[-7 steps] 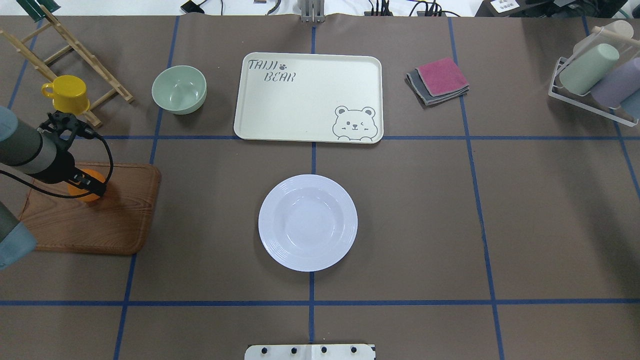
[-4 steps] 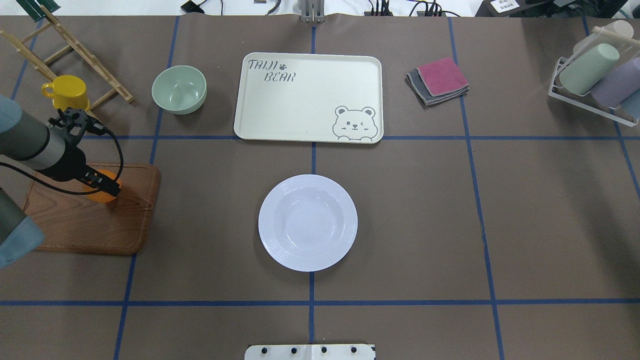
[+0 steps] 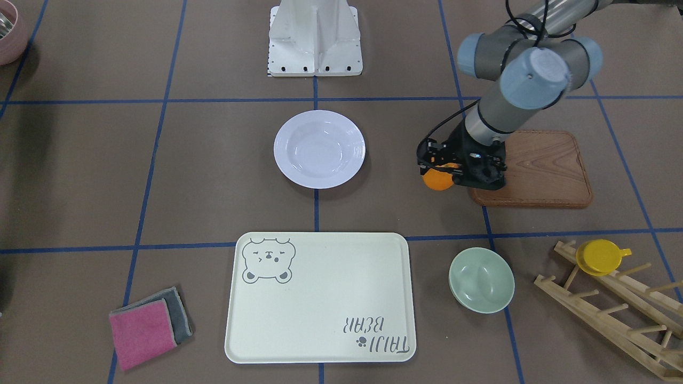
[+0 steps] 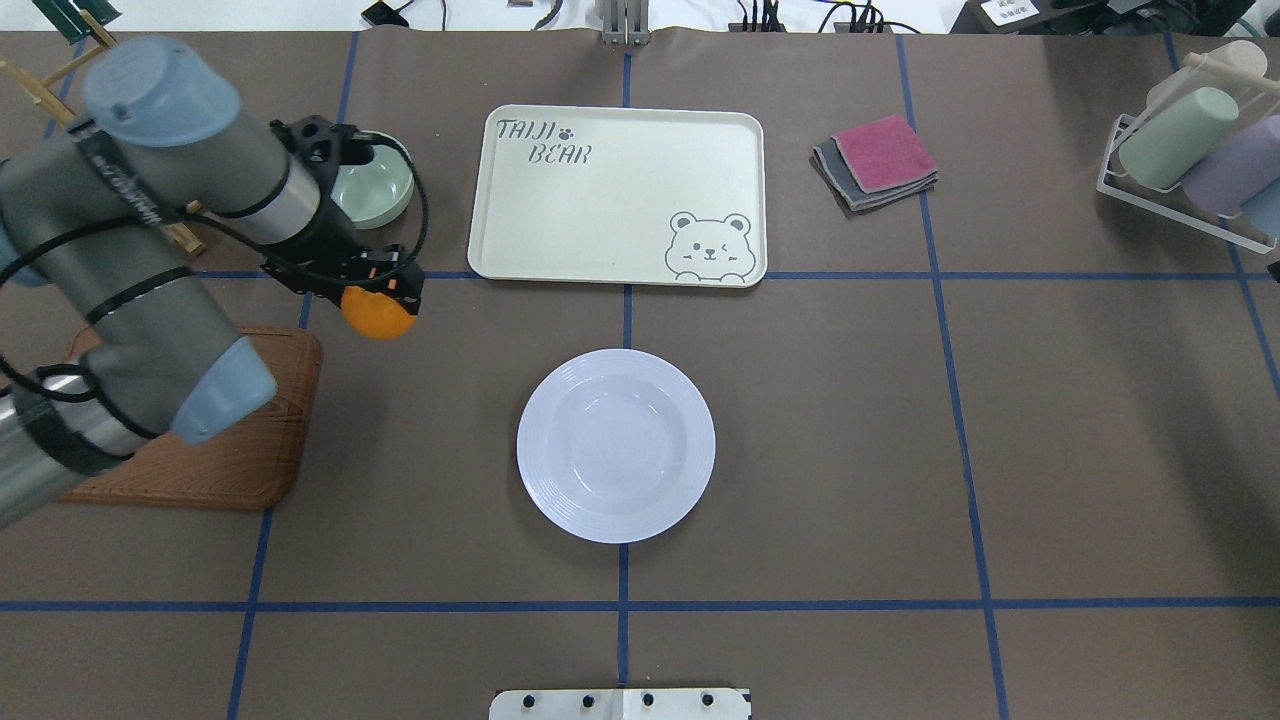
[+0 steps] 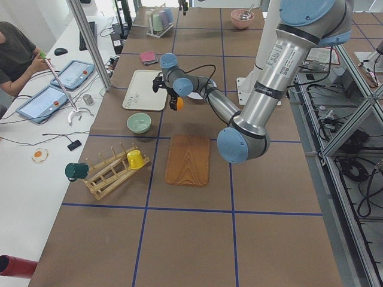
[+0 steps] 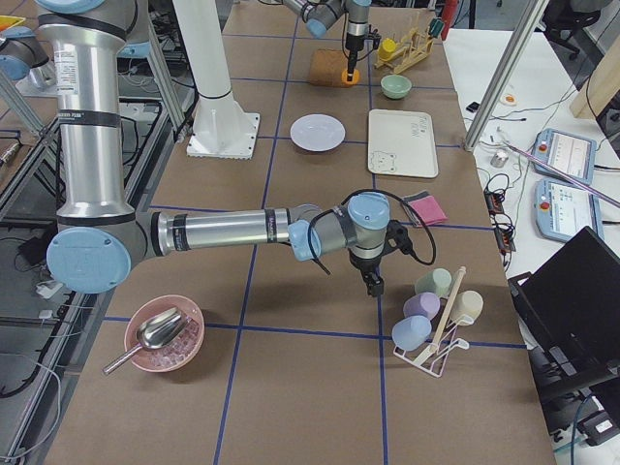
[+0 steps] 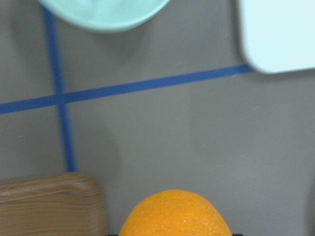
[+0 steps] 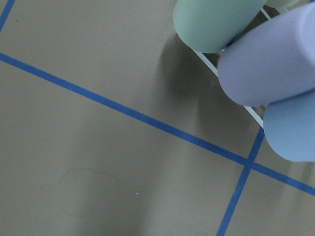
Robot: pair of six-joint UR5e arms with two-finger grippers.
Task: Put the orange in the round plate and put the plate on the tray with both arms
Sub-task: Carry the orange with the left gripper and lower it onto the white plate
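My left gripper has the orange. It will let go of the orange in the middle of the white round plate (image 3: 318,150).
My left gripper (image 4: 383,300) is shut on the orange (image 4: 377,313) and holds it in the air, just past the wooden board's corner. The white round plate (image 4: 616,445) lies empty at the table's middle, to the right of the orange and nearer the robot. The cream bear tray (image 4: 615,195) lies empty beyond the plate. In the front-facing view the orange (image 3: 437,180) hangs right of the plate (image 3: 319,149). The left wrist view shows the orange (image 7: 174,214) at its bottom edge. My right gripper (image 6: 374,287) hovers beside the cup rack, seen only from the side; I cannot tell its state.
A brown wooden board (image 4: 230,450) lies at the left. A pale green bowl (image 4: 378,195) sits behind my left wrist. A yellow cup (image 3: 600,257) rests on a wooden rack. Folded cloths (image 4: 878,160) lie right of the tray, a rack of cups (image 4: 1190,160) far right.
My left gripper has lifted the orange off the wooden board and carried it rightward and away from the robot. Plate and tray have not moved.
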